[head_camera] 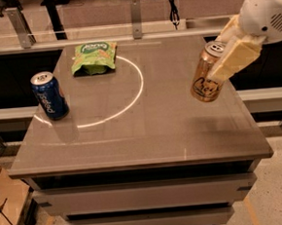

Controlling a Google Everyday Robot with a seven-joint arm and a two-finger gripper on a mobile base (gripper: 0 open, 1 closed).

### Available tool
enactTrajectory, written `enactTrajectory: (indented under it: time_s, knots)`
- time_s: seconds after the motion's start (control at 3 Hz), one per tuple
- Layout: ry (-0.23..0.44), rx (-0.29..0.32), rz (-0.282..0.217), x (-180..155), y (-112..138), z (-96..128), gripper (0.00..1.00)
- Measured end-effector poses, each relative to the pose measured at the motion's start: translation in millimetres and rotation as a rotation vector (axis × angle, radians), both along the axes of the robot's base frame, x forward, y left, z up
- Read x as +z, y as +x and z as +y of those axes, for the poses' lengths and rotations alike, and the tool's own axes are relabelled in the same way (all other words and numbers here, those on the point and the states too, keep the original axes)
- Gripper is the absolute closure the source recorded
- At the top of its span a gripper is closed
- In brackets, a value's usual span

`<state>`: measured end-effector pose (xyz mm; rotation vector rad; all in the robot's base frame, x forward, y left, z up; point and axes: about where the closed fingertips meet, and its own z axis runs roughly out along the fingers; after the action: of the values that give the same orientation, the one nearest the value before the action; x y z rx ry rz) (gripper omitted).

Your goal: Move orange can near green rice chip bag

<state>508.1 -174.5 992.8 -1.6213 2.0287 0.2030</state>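
I should use my gripper to set the orange can, now hanging tilted above the table, upright on the table (124, 78) between the green rice chip bag and the white arc.
My gripper (224, 59) is at the right side of the table, shut on the orange can (205, 77). The can is pale orange-tan with dark cursive lettering and a silver top. It hangs tilted, clear of the tabletop, above the right edge area. The green rice chip bag (93, 57) lies flat at the far left-centre of the table, far from the can. A cream finger (234, 57) covers the can's right side.
A blue Pepsi can (49, 95) stands upright near the table's left edge. A white arc is marked on the brown tabletop (132, 129). Metal rails and posts (135, 17) run behind the table. A cardboard box (4, 198) sits on the floor at left.
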Motion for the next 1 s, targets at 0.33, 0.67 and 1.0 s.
enactTrajectory:
  time_s: [0.33, 0.67, 1.0]
  knots:
    - [0.004, 0.04, 0.001, -8, 22, 33, 1.0]
    - [-0.008, 0.09, -0.001, -17, 50, 70, 1.0]
    - [0.009, 0.107, -0.011, -24, 82, 104, 1.0]
